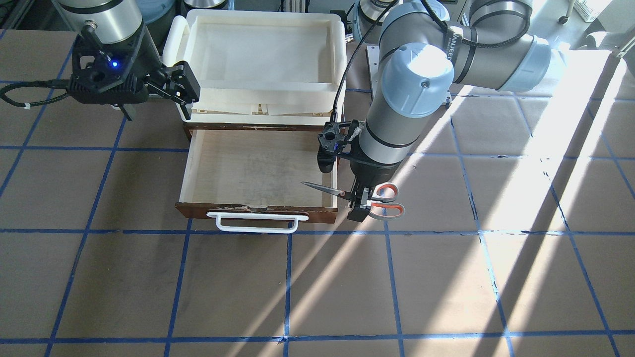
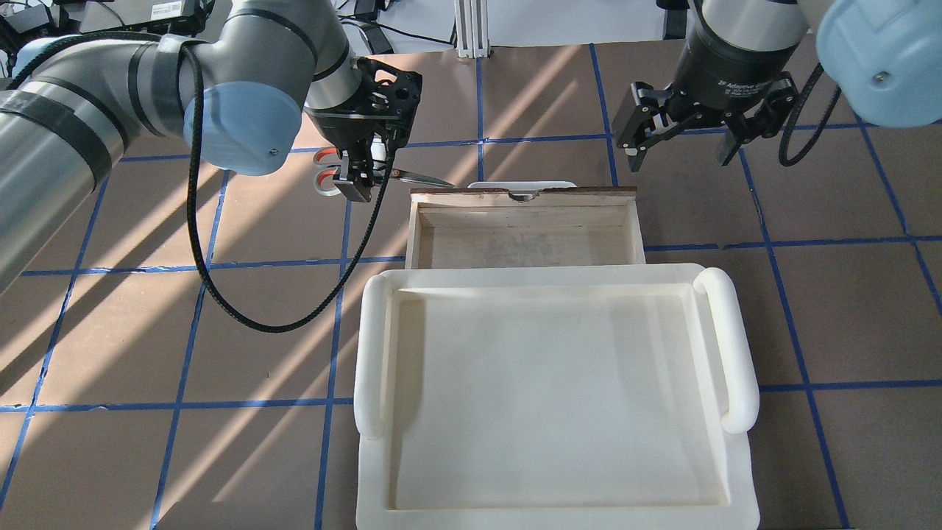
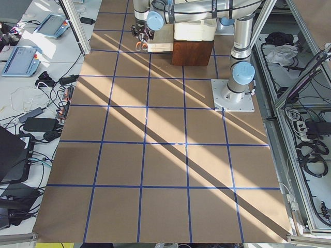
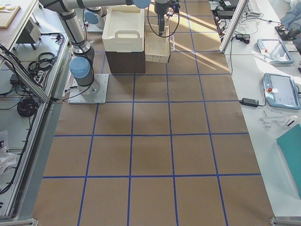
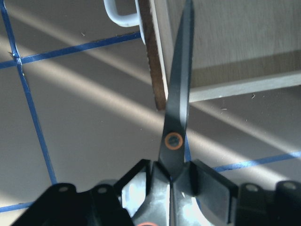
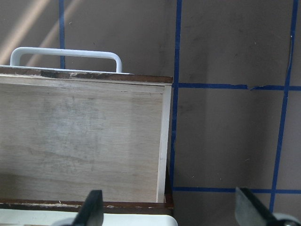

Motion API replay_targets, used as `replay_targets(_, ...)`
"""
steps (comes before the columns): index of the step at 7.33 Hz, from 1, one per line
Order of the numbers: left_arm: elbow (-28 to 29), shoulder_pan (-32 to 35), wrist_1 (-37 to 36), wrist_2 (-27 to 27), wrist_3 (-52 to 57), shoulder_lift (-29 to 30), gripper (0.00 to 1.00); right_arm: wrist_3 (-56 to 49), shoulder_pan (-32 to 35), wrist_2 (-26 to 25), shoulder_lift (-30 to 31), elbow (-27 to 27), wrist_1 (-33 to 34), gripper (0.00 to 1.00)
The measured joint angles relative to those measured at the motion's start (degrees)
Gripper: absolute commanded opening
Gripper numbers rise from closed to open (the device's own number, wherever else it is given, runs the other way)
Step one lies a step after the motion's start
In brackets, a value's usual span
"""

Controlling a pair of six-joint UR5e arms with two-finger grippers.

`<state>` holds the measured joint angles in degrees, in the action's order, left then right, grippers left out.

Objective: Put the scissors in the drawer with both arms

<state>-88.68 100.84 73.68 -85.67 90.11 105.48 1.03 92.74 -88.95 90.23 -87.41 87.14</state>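
My left gripper needs to put the scissors down near the middle of the drawer's bare bottom (image 1: 285,164).
The drawer (image 1: 248,168) stands pulled open under the cream tray, with a pale bare floor, a dark brown front and a white bar handle (image 1: 255,221). My left gripper (image 1: 361,201) is shut on the scissors (image 1: 322,188) near the pivot. The grey and orange handles (image 1: 389,201) stick out away from the drawer. The blades point level over the drawer's front corner on my left side, as the left wrist view shows (image 5: 178,94). My right gripper (image 2: 678,151) is open and empty, hovering beyond the drawer's other side (image 2: 515,246). Its fingers (image 6: 91,207) show in the right wrist view.
A large cream plastic tray (image 2: 552,390) sits on top of the cabinet, directly behind the open drawer. The brown table mat with blue tape grid lines (image 1: 387,277) spreads around. Bands of sunlight cross it.
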Motion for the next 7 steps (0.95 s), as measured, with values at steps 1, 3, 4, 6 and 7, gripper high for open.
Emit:
replay_targets(1,-0.03,2.57,0.17,-0.03,-3.38,-0.10,0.00,0.57,-0.01,0.14,0.23,-0.36,0.19,1.00)
replay_targets(3,-0.29,6.45,0.33,0.03,-8.61,0.63,0.00,0.88,-0.02,0.25,0.70,-1.04,0.29,1.00)
replay_targets(4,-0.59,7.92,0.34,0.26,-10.20,1.02,0.00,0.90,-0.02,0.26,0.77,-1.19,0.30,1.00)
replay_targets(6,-1.79,10.20,0.25,0.46,-11.22,1.29,0.00,0.85,0.02,0.27,0.80,-1.26,0.31,1.00)
replay_targets(7,-2.56,10.77,0.17,0.49,-11.33,1.33,0.00,0.83,0.09,0.27,0.77,-1.27,0.31,1.00)
